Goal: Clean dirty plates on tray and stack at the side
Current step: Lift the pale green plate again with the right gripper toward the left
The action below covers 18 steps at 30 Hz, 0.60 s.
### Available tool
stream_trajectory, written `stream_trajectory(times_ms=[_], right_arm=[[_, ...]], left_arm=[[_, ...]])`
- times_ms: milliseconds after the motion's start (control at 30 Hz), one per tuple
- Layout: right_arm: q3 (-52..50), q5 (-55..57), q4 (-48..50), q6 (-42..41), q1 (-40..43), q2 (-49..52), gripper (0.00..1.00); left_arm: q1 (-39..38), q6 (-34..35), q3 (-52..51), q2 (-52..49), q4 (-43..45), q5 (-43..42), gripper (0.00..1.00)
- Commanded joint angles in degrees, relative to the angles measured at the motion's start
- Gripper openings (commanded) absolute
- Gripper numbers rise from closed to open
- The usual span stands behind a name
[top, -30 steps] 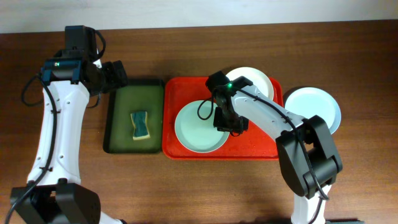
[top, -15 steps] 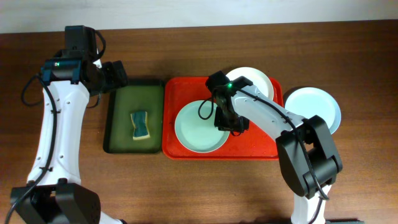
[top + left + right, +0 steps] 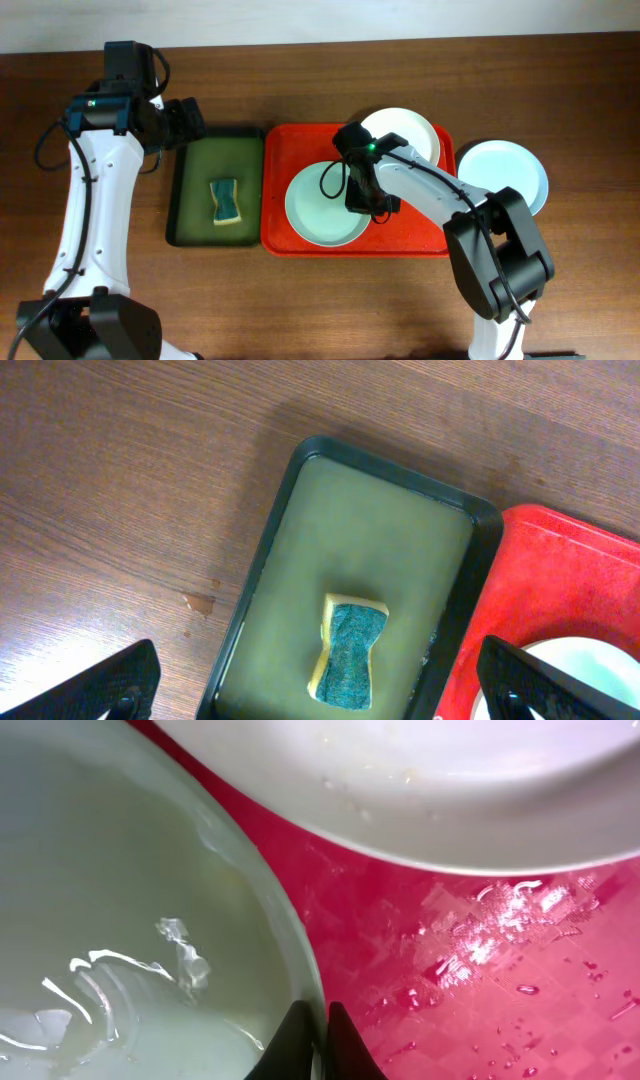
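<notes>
I should use my right gripper to put down and release the pale mint green plate on top of the light blue plate [image 3: 502, 181] beside the red tray.
The pale mint green plate [image 3: 322, 208] [image 3: 120, 920] lies wet on the red tray [image 3: 285, 150] [image 3: 480, 980]. My right gripper [image 3: 368, 204] [image 3: 318, 1032] is shut on its right rim, one finger inside and one outside. The white plate [image 3: 402, 134] [image 3: 420, 780] rests at the tray's back right, its edge close to the mint one's rim. The light blue plate [image 3: 506, 176] sits on the table right of the tray. My left gripper [image 3: 186, 122] [image 3: 320, 690] hangs open and empty above the back of the green tray.
A dark green black-rimmed tray [image 3: 215, 155] [image 3: 380, 530] stands left of the red one, holding a yellow and green sponge [image 3: 228, 201] [image 3: 350, 665]. Water drops dot the red tray. Bare wooden table [image 3: 300, 300] surrounds both.
My right gripper has closed onto the mint plate's rim, and the plate has shifted slightly right. The left arm has not moved.
</notes>
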<state>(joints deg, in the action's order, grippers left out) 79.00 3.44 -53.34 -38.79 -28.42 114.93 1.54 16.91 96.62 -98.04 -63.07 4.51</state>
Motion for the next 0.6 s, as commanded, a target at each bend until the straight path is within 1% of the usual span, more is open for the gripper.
stream_trajectory(times_ms=[0,100,233,333,467,567], right_arm=[[2.67,0.83,-4.31,0.04,1.42,-1.84,0.04],[5.33,-4.66,-5.84,5.90,1.81,-4.92,0.04],[8.31,-8.22,-5.84,5.99,1.81,-8.72,0.04],[10.27,-9.35,-4.70,5.73,1.77,-9.60,0.04],[10.47,-10.93,0.28,5.31,1.46,-9.57,0.04],[10.40,-9.79,6.64,3.82,-0.17,-9.27,0.04]], left_arm=[[0.13,-0.26,0.07,-0.13,-0.02,-0.04,0.99],[0.13,-0.26,0.07,-0.13,-0.02,-0.04,1.00],[0.13,-0.26,0.07,-0.13,-0.02,-0.04,0.99],[0.13,-0.26,0.07,-0.13,-0.02,-0.02,0.99],[0.13,-0.26,0.07,-0.13,-0.02,-0.02,1.00],[0.13,-0.26,0.07,-0.13,-0.02,-0.02,0.99]])
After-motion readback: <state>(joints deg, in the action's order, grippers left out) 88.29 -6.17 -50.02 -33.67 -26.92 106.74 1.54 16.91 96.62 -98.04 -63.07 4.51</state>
